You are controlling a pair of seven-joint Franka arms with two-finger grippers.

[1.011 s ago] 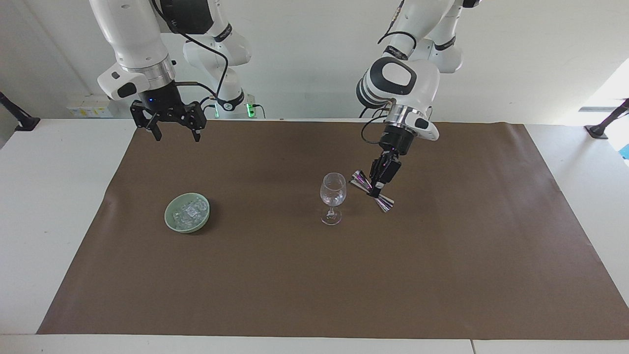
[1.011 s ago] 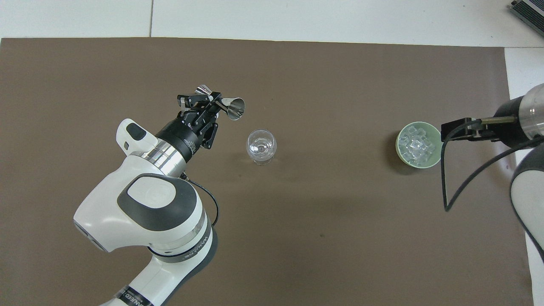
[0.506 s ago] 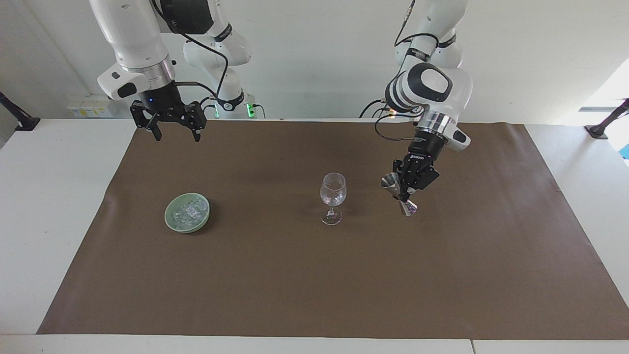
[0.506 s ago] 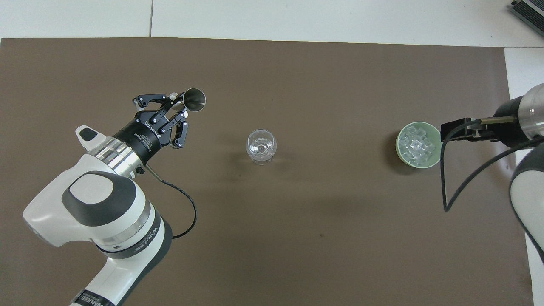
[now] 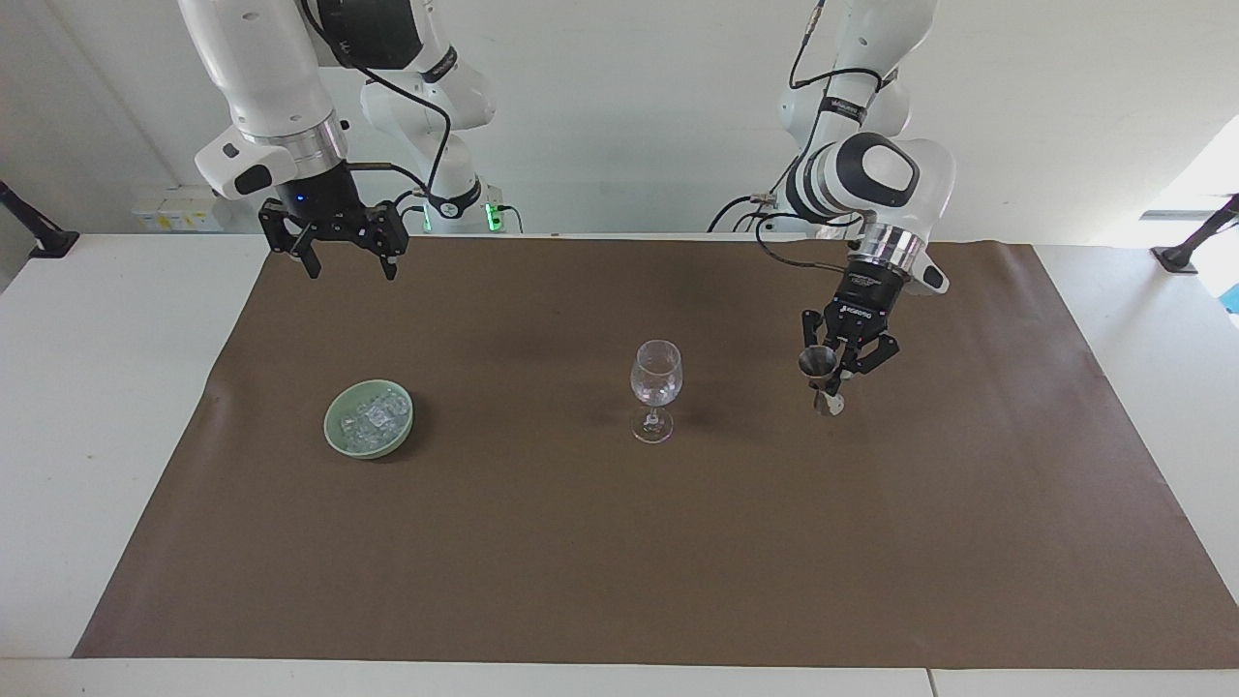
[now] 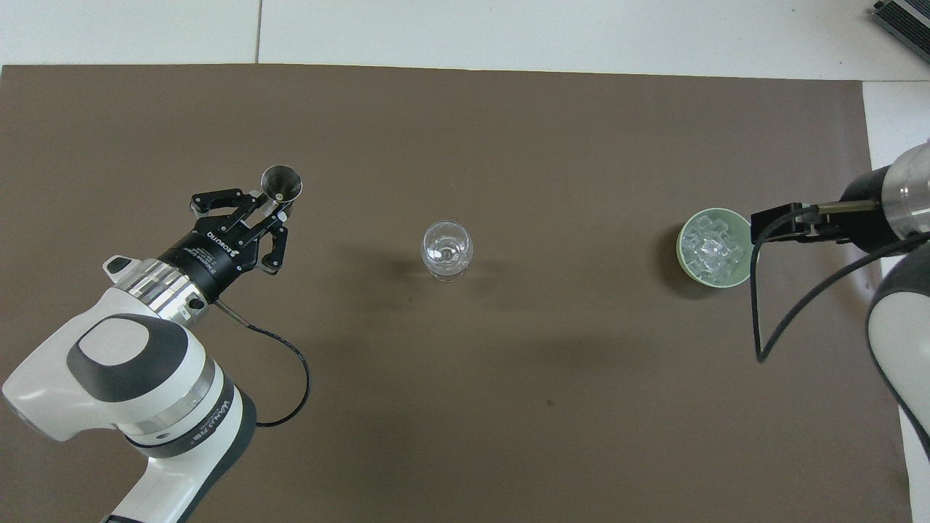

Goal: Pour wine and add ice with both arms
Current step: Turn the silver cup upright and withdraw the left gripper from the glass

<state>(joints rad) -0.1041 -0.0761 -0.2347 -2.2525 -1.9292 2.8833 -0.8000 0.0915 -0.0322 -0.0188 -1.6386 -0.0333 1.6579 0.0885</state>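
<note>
My right gripper will close on an ice chunk in the middle of the pale green bowl (image 6: pixel 709 247), because the wine glass needs ice.
A clear stemmed wine glass (image 5: pixel 656 387) stands mid-mat; it also shows in the overhead view (image 6: pixel 446 250). A pale green bowl (image 5: pixel 363 449) toward the right arm's end holds the ice (image 5: pixel 373 414), small clear chunks; the bowl (image 6: pixel 697 277) and ice (image 6: pixel 716 245) also show from overhead. My left gripper (image 5: pixel 834 379) is shut on a small metal jigger (image 5: pixel 819 364). It holds the jigger upright, well above the mat, beside the glass toward the left arm's end; from overhead, gripper (image 6: pixel 269 207) and jigger (image 6: pixel 281 181) also show. My right gripper (image 5: pixel 347 269) is open and empty, raised; from overhead (image 6: pixel 757 226) it overlaps the bowl's rim.
A brown mat (image 5: pixel 619 561) covers most of the white table (image 5: pixel 97 436). The left arm's black cable (image 6: pixel 290 370) loops over the mat near its wrist. The right arm's cable (image 6: pixel 785 319) hangs beside the bowl.
My left arm swung the jigger away from the glass toward its own end of the table, turning it from tilted to upright. The right arm has barely moved.
</note>
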